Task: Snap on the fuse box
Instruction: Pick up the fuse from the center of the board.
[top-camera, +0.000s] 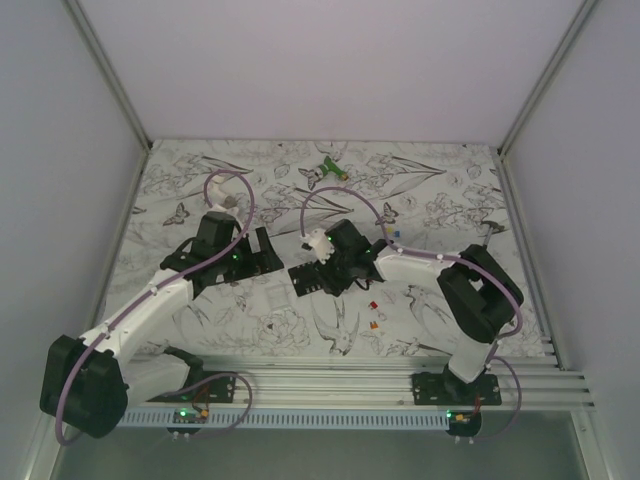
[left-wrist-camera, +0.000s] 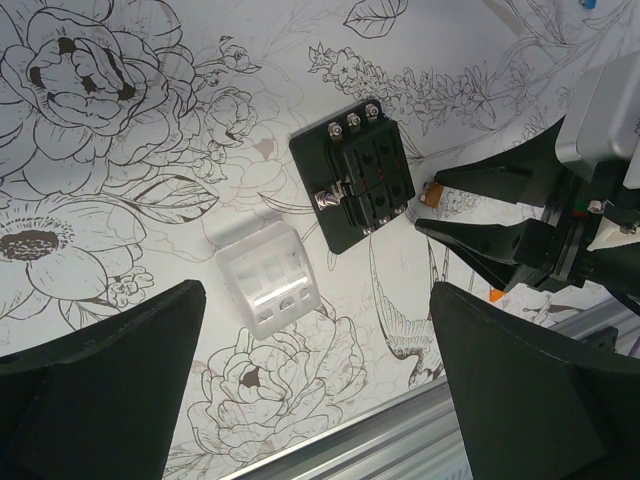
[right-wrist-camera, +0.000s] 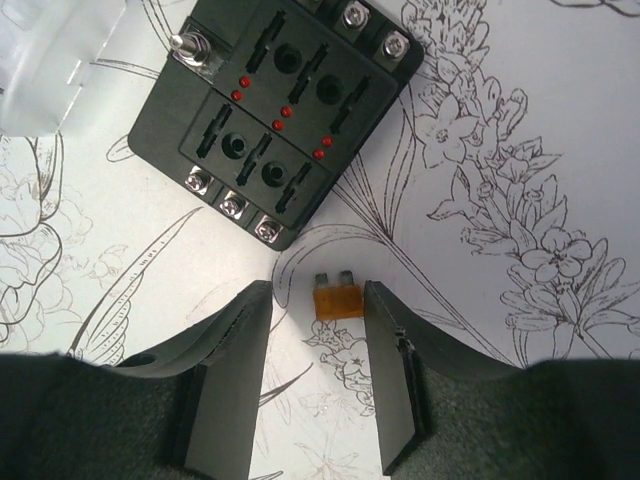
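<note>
The robot's left gripper will next close on the small orange fuse (top-camera: 326, 285) (left-wrist-camera: 432, 193) between the right gripper's fingers, taking it over from the right gripper.
The fuse box (right-wrist-camera: 270, 120) is a flat black square block with red dots, slots and silver screws, lying flat on the flower-patterned table; it also shows in the left wrist view (left-wrist-camera: 355, 180). My right gripper (right-wrist-camera: 317, 290) sits low just to the right of it, jaws apart around a small orange fuse (right-wrist-camera: 334, 298) that lies on the table close to the right finger, with a gap on its left. A clear plastic cover (left-wrist-camera: 268, 275) lies beside the box. Above and short of the cover hovers my left gripper (left-wrist-camera: 320, 400), wide open and holding nothing.
A green-and-white tool (top-camera: 333, 170) lies at the back of the table. Tiny loose fuses (top-camera: 375, 310) are scattered in front of the right arm. The aluminium rail (top-camera: 380, 385) runs along the near edge. White walls enclose the table on three sides.
</note>
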